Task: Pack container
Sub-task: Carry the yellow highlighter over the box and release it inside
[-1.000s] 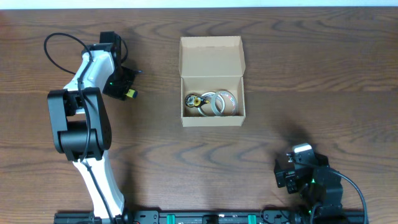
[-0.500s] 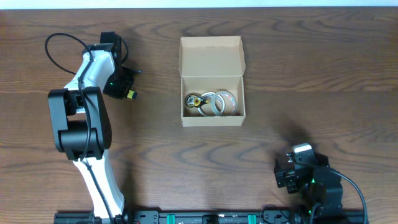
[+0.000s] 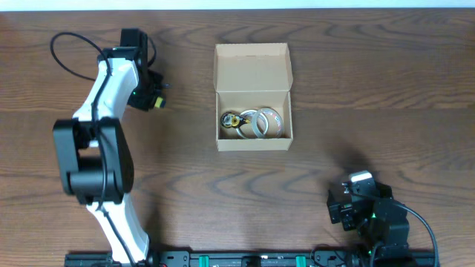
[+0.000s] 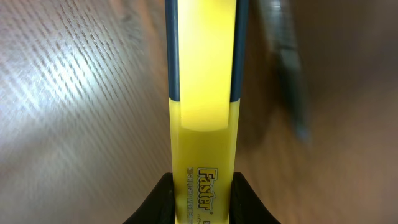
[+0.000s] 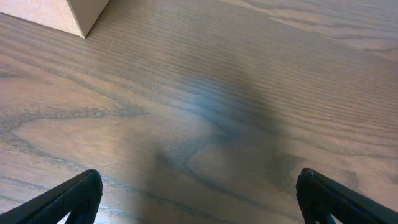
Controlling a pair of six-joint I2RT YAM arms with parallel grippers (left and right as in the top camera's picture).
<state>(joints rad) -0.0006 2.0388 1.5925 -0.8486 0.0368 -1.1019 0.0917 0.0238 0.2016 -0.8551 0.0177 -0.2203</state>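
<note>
Next, I release the yellow highlighter from my left gripper on top of the tape rolls inside the cardboard box (image 3: 272, 127).
The container (image 3: 252, 74) is a tan cardboard box in the middle of the table, its flap lid open toward the far side. Tape rolls (image 3: 263, 122) and a small yellow item lie inside it. My left gripper (image 3: 156, 101) is to the left of the box, shut on a yellow highlighter with a dark blue cap (image 4: 202, 93), held above the table. My right gripper (image 5: 199, 199) is open and empty over bare wood at the near right. A corner of the box (image 5: 62, 15) shows at the top left of the right wrist view.
The dark wooden table (image 3: 371, 89) spreads around the box. A black cable (image 3: 70, 44) loops off the left arm at the far left.
My left gripper has lifted and moved toward the far side with the highlighter in it. The right arm has not moved.
</note>
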